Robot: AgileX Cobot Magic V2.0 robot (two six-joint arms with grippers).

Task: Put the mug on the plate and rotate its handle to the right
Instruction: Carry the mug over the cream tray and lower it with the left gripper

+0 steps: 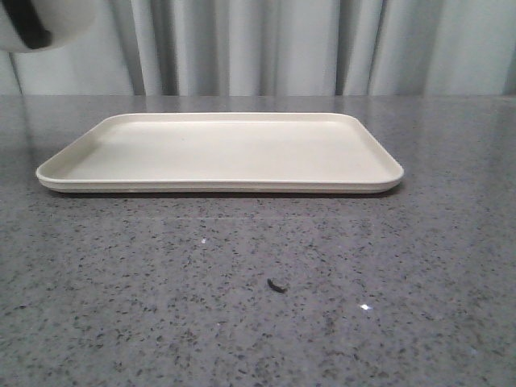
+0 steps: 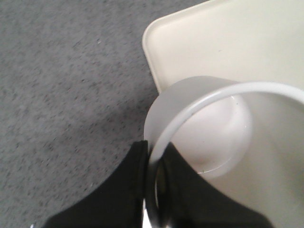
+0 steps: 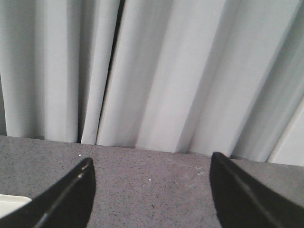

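Note:
Next, I let the white mug go from my left gripper on the cream plate, just inside the middle of its near rim (image 1: 215, 167). The mug is now upright above the plate's corner.
The cream plate (image 1: 222, 153) lies flat on the grey table. The white mug (image 1: 40, 20) hangs high at the far left edge of the front view, only its lower part showing, with a black strip that looks like the handle (image 1: 31, 28). In the left wrist view my left gripper (image 2: 154, 156) is shut on the mug's rim, one finger inside and one outside. The mug (image 2: 223, 128) is upright and empty above the plate's corner (image 2: 228, 42). My right gripper (image 3: 152, 158) is open and empty, facing the curtain, with a plate corner (image 3: 12, 202) beside it.
A small dark speck (image 1: 276, 285) lies on the table in front of the plate. A grey pleated curtain (image 1: 266, 44) hangs behind the table's far edge.

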